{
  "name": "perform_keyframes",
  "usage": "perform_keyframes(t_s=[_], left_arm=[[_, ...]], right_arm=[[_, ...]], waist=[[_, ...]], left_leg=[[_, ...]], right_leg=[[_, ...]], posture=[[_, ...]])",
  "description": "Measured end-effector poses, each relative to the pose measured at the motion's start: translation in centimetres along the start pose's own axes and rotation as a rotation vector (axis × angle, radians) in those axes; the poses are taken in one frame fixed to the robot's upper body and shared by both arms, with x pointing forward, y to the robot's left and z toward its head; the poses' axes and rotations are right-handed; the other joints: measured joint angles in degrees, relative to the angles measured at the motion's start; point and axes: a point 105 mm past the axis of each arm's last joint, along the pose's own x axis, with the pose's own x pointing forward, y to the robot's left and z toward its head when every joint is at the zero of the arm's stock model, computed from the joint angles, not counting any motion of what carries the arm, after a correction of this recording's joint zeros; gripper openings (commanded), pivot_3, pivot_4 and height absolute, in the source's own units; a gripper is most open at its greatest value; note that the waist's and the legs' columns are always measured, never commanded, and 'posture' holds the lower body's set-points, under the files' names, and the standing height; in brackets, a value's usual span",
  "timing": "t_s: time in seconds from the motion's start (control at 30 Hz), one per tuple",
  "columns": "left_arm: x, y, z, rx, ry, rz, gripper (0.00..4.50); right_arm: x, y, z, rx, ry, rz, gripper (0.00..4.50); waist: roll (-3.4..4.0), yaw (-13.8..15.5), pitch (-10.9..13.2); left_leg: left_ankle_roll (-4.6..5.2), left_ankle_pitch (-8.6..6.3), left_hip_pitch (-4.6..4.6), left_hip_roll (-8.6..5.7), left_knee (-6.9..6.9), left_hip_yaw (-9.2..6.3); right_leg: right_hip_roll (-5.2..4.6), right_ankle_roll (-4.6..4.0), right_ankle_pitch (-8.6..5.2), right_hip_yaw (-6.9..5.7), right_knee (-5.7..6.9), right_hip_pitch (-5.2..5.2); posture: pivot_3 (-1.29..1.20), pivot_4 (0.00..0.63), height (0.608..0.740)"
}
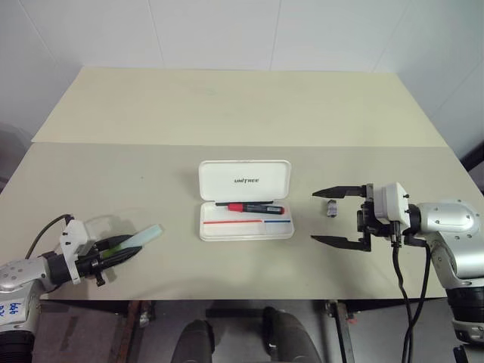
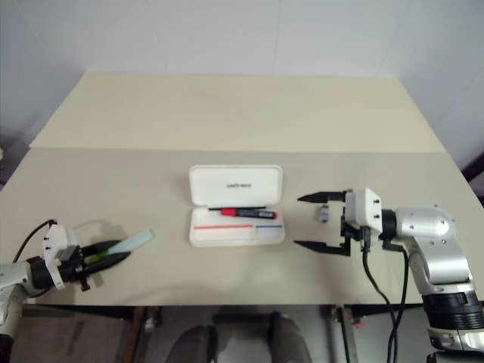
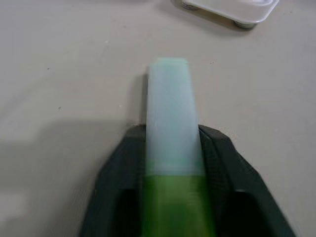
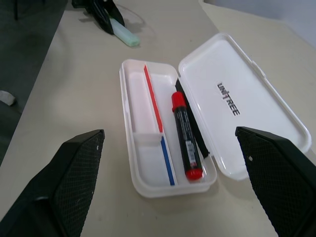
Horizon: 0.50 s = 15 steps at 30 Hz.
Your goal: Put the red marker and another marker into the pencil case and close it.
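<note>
My left gripper needs to let go of the pale green marker in the pencil case's near section [image 1: 233, 230], where it will lie alongside the red strip.
The white pencil case [image 1: 246, 228] lies open at the table's middle, its "UNITREE" lid [image 1: 244, 180] folded back. The red marker [image 1: 249, 206] lies inside the tray, along the hinge side. At the near left, the pale green marker [image 1: 144, 237] sticks out from between the fingers of my left gripper [image 1: 136, 250]. In the left wrist view both black fingers [image 3: 123, 153] press against its sides. My right gripper [image 1: 314, 217] stands open just right of the case, pointing at it, with nothing held.
A small grey object [image 1: 330, 209] sits on the table between the right gripper's fingers. A seam [image 1: 227, 144] crosses the beige tabletop behind the case. Black cables hang from both wrists near the front edge.
</note>
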Motion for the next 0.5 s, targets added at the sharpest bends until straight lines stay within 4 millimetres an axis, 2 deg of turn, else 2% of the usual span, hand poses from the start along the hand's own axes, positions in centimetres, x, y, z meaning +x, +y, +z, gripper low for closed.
perform_keyframes(t_s=[0.13, 0.3, 0.5], left_arm=[[0.6, -0.4, 0.6, 0.020, -0.014, -0.005, 1.14], [1.3, -1.2, 3.0, 0.094, -0.037, -0.056, 1.14], [1.7, -0.9, 6.0, 0.173, -0.053, -0.091, 1.14]], right_arm=[[0.7, -0.2, 0.3, -0.002, -0.016, 0.006, 4.50], [1.3, -0.1, 0.3, 0.007, -0.028, 0.014, 4.50], [2.1, -0.1, 0.4, 0.016, -0.052, 0.022, 4.50]], waist=[[0.00, 0.23, 0.00], [0.00, 0.15, 0.00], [0.00, -0.09, 0.00]], left_leg=[[0.00, 0.00, -0.03, -0.01, 0.06, 0.00], [0.00, 0.00, -0.03, 0.00, 0.00, -0.01], [0.00, 0.00, -0.04, 0.01, 0.02, 0.00]], right_leg=[[-0.02, 0.03, 0.02, 0.00, 0.01, 0.01], [0.00, 0.01, 0.01, -0.01, 0.00, -0.01], [0.02, 0.02, 0.01, 0.00, 0.00, -0.01]], posture=[[0.00, 0.150, 0.740], [0.00, 0.150, 0.740], [0.00, 0.150, 0.740]])
